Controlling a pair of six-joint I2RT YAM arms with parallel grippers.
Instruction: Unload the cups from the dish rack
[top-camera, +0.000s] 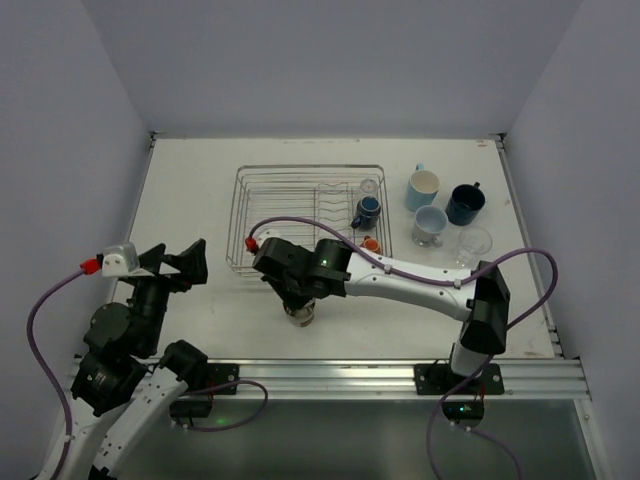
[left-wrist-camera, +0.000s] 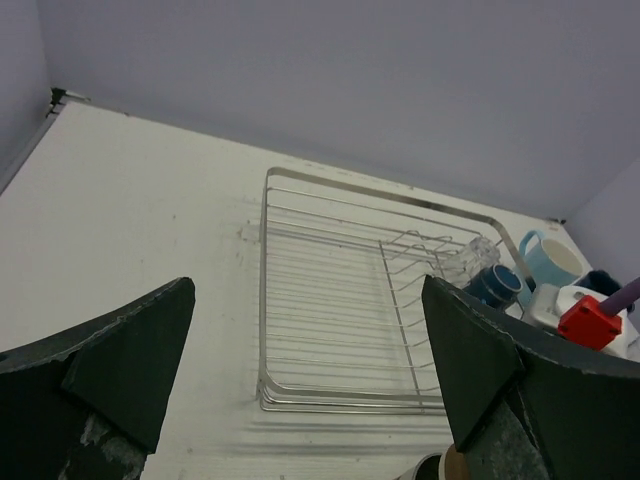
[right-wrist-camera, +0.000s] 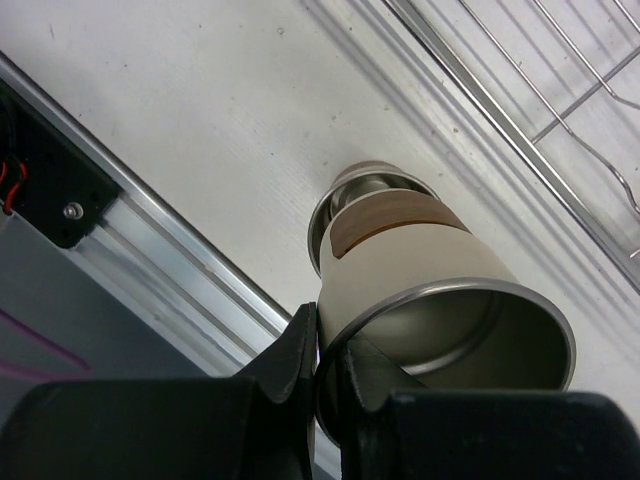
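Next, my right gripper lets go of the metallic grey-brown cup inside the other metallic cup (top-camera: 300, 304) (right-wrist-camera: 368, 208) standing between the dish rack and the rail.
The silver wire dish rack (top-camera: 300, 168) sits mid-table. In its right end are a clear glass (top-camera: 369, 187), a small dark blue mug (top-camera: 367, 210) and a small orange cup (top-camera: 371, 243). My right gripper (top-camera: 300, 305) reaches left in front of the rack. It is shut on the rim of a metallic cup, grey-brown inside and cream-white with a tan band outside, one finger inside and one outside, with the cup's base at the mouth of another metallic cup on the table. My left gripper (top-camera: 175, 262) hangs open at the left, holding nothing, and faces the rack (left-wrist-camera: 264, 300).
Right of the rack stand a light blue mug (top-camera: 422, 188), a navy mug (top-camera: 465, 203), a pale blue cup (top-camera: 430, 224) and a clear glass (top-camera: 472, 243). The aluminium rail (right-wrist-camera: 150, 260) runs along the table's near edge, close to the held cup.
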